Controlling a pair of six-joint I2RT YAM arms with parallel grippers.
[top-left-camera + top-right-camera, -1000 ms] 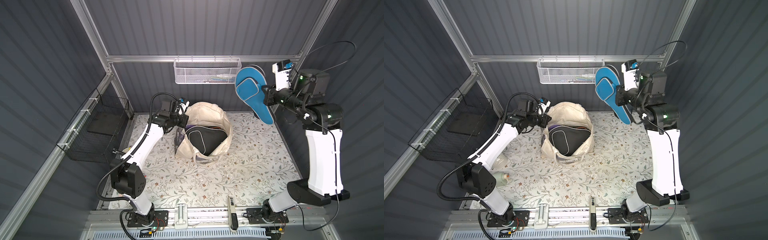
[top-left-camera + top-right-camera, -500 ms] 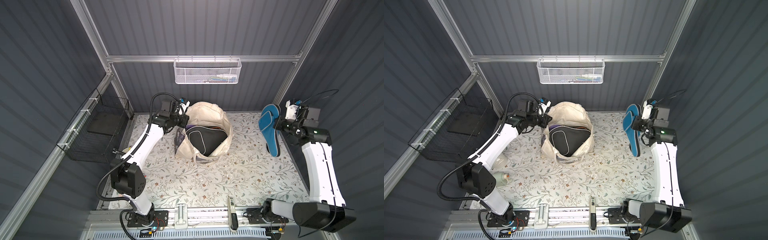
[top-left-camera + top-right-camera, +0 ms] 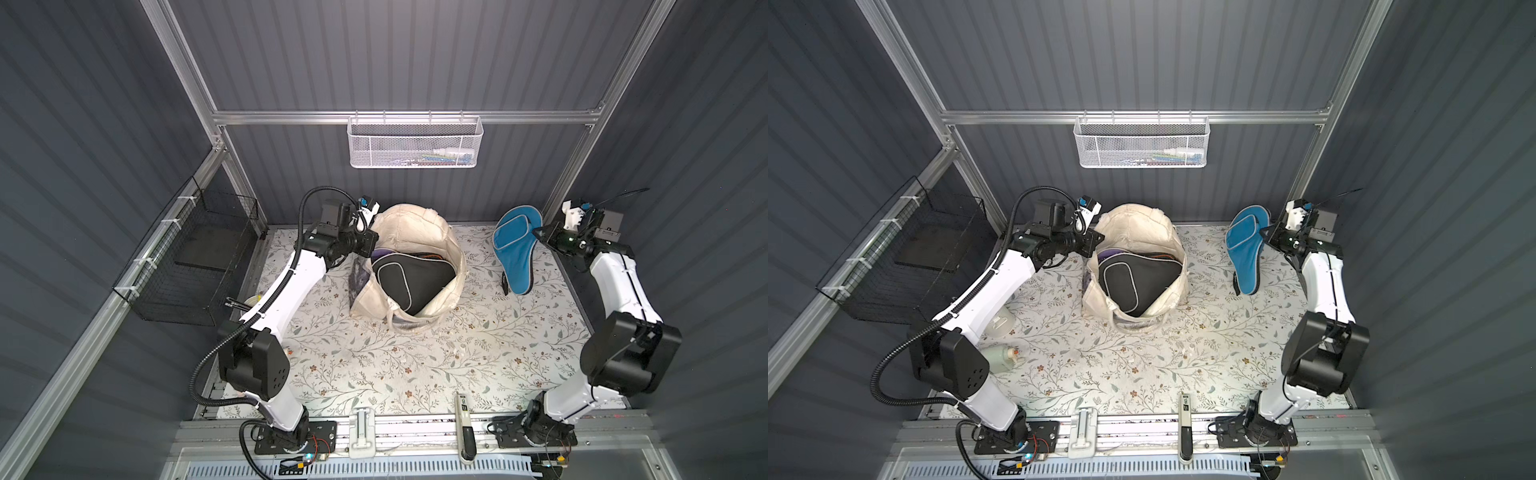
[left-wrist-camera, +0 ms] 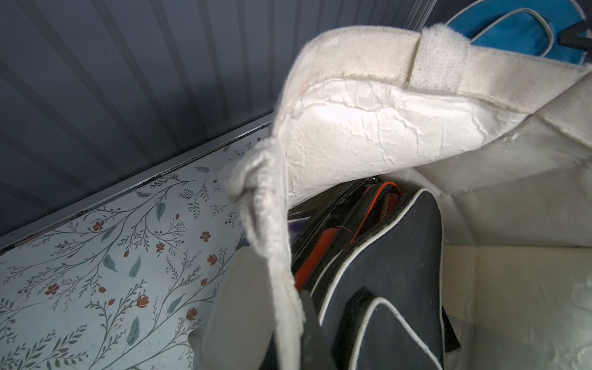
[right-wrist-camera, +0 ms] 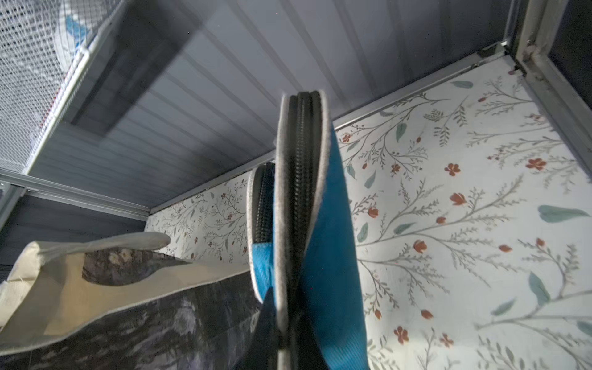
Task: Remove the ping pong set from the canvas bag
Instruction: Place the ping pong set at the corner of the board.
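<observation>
My right gripper needs to put down the blue paddle cover and let go of it on the floral cloth [image 3: 516,253] [image 5: 459,192] near the back wall, next to the canvas bag. The cover now hangs low over the table.
The cream canvas bag [image 3: 409,226] [image 3: 1133,226] stands open at the far middle of the table. A black paddle cover [image 3: 409,280] [image 3: 1133,282] with pale piping fills its mouth. My left gripper [image 3: 371,248] [image 3: 1096,243] [image 4: 288,336] is shut on the bag's left rim [image 4: 272,224]. In the left wrist view a red-and-black case [image 4: 325,238] lies behind the black cover [image 4: 384,272]. My right gripper [image 3: 540,235] [image 3: 1266,237] [image 5: 288,346] is shut on the blue paddle cover [image 3: 515,249] [image 3: 1246,253] [image 5: 330,240]. That cover hangs on edge, low over the table at the far right, apart from the bag.
A white mesh basket [image 3: 415,141] hangs on the back wall and a black wire basket [image 3: 199,257] on the left wall. Small pale containers [image 3: 1000,324] sit under my left arm. Two tools [image 3: 463,419] lie on the front rail. A floral cloth [image 3: 374,361] covers the table.
My right arm has swung down from high by the back-wall basket, carrying the blue cover to low over the table's far right. The left arm and bag have not moved.
</observation>
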